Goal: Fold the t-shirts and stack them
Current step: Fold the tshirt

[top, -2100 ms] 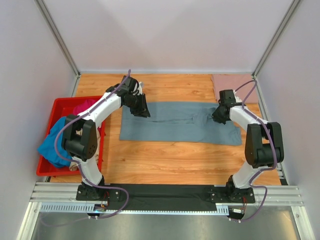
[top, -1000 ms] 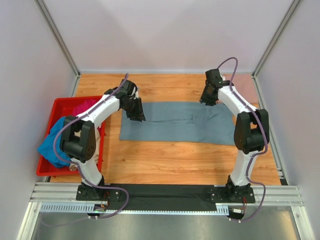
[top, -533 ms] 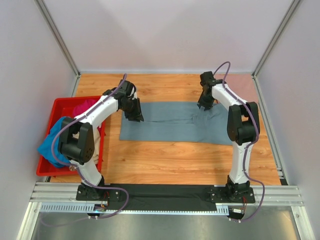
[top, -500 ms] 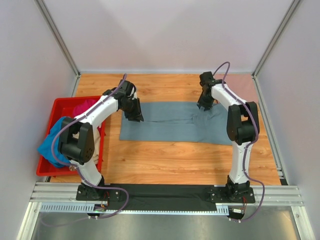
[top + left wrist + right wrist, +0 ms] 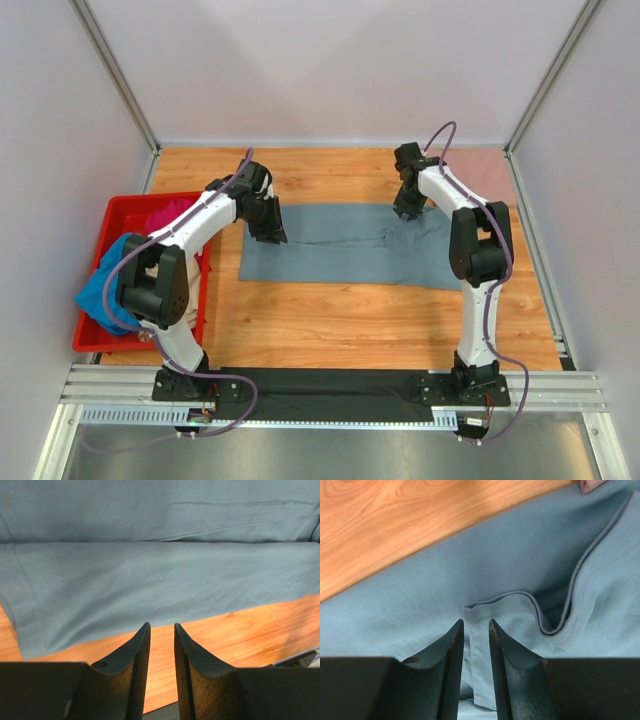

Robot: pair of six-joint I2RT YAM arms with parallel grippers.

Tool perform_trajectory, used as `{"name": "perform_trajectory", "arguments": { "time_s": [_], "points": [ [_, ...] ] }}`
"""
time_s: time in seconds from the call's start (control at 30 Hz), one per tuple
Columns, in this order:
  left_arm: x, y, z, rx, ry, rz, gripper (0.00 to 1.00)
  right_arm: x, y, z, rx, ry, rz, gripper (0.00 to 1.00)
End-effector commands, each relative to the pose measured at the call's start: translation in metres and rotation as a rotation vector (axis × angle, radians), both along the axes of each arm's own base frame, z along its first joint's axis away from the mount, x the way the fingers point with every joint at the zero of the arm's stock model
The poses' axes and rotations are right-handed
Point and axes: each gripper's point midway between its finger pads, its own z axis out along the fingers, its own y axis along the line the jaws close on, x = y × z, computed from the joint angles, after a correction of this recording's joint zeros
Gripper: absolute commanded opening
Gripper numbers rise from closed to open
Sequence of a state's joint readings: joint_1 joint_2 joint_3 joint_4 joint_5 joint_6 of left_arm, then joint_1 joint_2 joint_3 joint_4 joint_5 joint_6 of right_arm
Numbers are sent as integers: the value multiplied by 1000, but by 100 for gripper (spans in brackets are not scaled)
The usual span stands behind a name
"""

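Observation:
The grey-blue t-shirt's folded hem buckles near its corner, so the robot's right gripper needs to pinch the hem's corner (image 5: 470, 612) and pull it toward the shirt's middle before folding further.
A slate grey-blue t-shirt (image 5: 350, 245) lies flat as a long folded strip across the middle of the table. My left gripper (image 5: 268, 232) stands over its left end. In the left wrist view the jaws (image 5: 160, 625) are a narrow gap apart and empty, with the shirt's edge (image 5: 150, 580) just beyond them. My right gripper (image 5: 405, 208) is at the shirt's back edge, right of middle. Its jaws (image 5: 476, 622) are a narrow gap apart over a folded hem (image 5: 505, 605), holding nothing. A dusty-pink shirt (image 5: 470, 165) lies at the back right.
A red plastic bin (image 5: 120, 215) stands at the left edge and holds a bright blue shirt (image 5: 105, 290) and a magenta one (image 5: 170, 212). A corner of the pink shirt (image 5: 590, 484) shows in the right wrist view. Metal posts and white walls close in the table.
My right gripper has swung from the shirt's right end up and left to its back edge. The left gripper has barely shifted. The shirt lies as before.

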State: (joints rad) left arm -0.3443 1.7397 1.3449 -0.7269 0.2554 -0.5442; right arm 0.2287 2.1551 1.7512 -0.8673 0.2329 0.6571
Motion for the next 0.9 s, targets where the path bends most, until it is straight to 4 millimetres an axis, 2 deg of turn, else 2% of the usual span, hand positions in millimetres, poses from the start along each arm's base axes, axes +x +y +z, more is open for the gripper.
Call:
{"name": "perform_trajectory", "arguments": {
  "time_s": [0.0,0.2,0.3,0.37,0.4,0.47,0.67,0.87],
  "points": [
    [2,3,17,-11,-39,7,33,8,-4,4,-40,-16,-35,29],
    [1,3,15,-8,-37,0,33,11,-2,1,-41,-16,-39,29],
    [1,4,14,-8,-35,-1,33,14,-2,2,-39,-26,-41,26],
    [0,4,13,-7,-32,-1,33,14,-3,3,-43,-28,-43,17],
    [0,5,14,-5,-33,-1,33,15,-2,4,-42,-37,-42,8],
    [0,4,14,-6,-33,-3,33,16,-1,8,-40,-46,-35,1],
    [-1,5,13,-5,-31,1,33,18,13,22,-29,-98,14,0],
    [-1,5,12,-8,-30,8,33,19,25,26,-13,-120,52,0]
  ]
}}
